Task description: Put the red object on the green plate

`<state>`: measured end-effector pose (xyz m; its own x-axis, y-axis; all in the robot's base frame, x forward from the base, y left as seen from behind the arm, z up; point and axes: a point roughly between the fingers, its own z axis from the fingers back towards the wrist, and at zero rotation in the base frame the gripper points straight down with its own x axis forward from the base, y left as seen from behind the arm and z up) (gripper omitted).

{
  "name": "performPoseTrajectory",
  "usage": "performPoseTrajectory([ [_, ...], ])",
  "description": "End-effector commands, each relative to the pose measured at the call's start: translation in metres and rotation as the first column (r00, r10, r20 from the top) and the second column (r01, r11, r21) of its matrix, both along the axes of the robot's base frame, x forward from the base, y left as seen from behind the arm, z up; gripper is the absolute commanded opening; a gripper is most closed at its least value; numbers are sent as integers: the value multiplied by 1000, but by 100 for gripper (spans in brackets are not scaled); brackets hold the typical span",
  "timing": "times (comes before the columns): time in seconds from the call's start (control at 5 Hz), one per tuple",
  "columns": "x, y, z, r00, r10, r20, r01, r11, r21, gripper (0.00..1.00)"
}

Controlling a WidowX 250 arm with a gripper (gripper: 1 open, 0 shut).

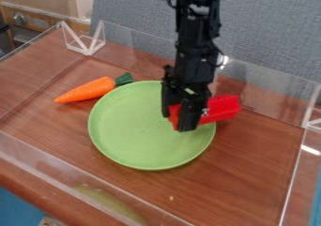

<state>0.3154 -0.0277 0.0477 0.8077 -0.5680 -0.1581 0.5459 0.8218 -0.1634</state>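
Note:
My gripper has the red object. It will let go of it on the back part of the green plate (186, 106), away from the orange carrot.
The red object (221, 109) is a bright red block held just above the right rim of the green plate (131, 127). My gripper (185, 117) comes down from above on a black arm and is shut on the block's left end, over the plate's right side. The block sticks out to the right past the plate's edge. The fingertips are dark and partly merge with the block, so I cannot tell whether the block touches the plate.
An orange carrot (85, 90) with a green top lies left of the plate on the wooden table (51, 127). Clear acrylic walls (295, 188) ring the table. A small clear stand (85, 40) sits at the back left.

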Motion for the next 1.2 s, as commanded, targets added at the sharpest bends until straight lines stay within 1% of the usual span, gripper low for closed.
performPoseTrajectory([
  [0.0,14,2,13,998,20,64,-20,1000,-2,0],
  [0.4,1,7,32,990,121,76,-121,993,-5,0],
  [0.6,-4,12,38,982,174,79,-174,985,-6,0],
  [1.0,9,-5,22,979,193,70,-193,981,-8,0],
])
